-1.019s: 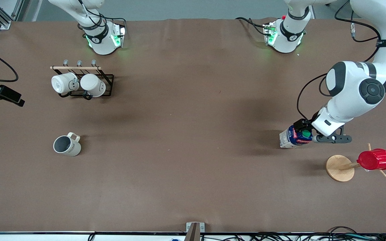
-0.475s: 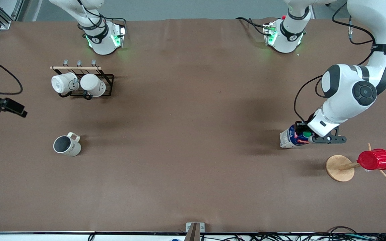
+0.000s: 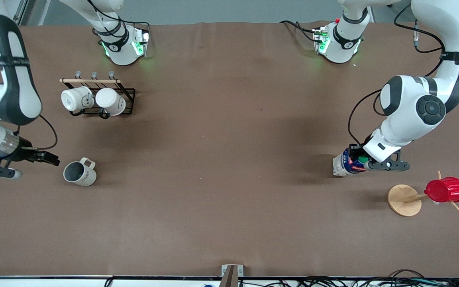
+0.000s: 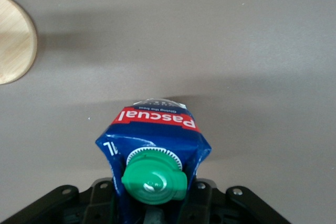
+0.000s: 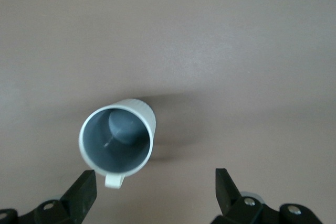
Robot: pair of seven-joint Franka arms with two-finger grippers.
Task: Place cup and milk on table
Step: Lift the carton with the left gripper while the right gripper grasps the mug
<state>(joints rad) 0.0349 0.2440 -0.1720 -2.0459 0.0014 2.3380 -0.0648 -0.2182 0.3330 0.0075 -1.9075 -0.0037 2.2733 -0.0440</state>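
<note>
I need to close my right gripper on the white cup's rim (image 3: pixel 73 162) (image 5: pixel 149 151) beside its handle, on the cup's side away from the milk carton, with one finger inside.
The white cup (image 3: pixel 79 174) stands upright on the brown table (image 3: pixel 221 159) toward the right arm's end, grey inside up; it also shows in the right wrist view (image 5: pixel 118 137). My right gripper (image 3: pixel 50 158) is open and empty, over the table just beside the cup; in the right wrist view (image 5: pixel 155 190) the cup's handle lies near one finger. My left gripper (image 3: pixel 360 160) is shut on the milk (image 3: pixel 346 164) at its blue gable top, low over the table toward the left arm's end. The left wrist view shows the green cap and red band of the milk (image 4: pixel 152 129) between the jaws of my left gripper (image 4: pixel 153 203).
A black wire rack (image 3: pixel 128 99) with two white mugs stands near the right arm's base. A wooden peg stand with a round base (image 3: pixel 403 200) holds a red ribbed cup (image 3: pixel 446 189) close to the milk; the base shows in the left wrist view (image 4: pixel 13 40).
The right arm has swung in from the table's edge and brought its open gripper beside the cup. The left gripper has shifted slightly and shut on the milk, while the milk has stayed in place.
</note>
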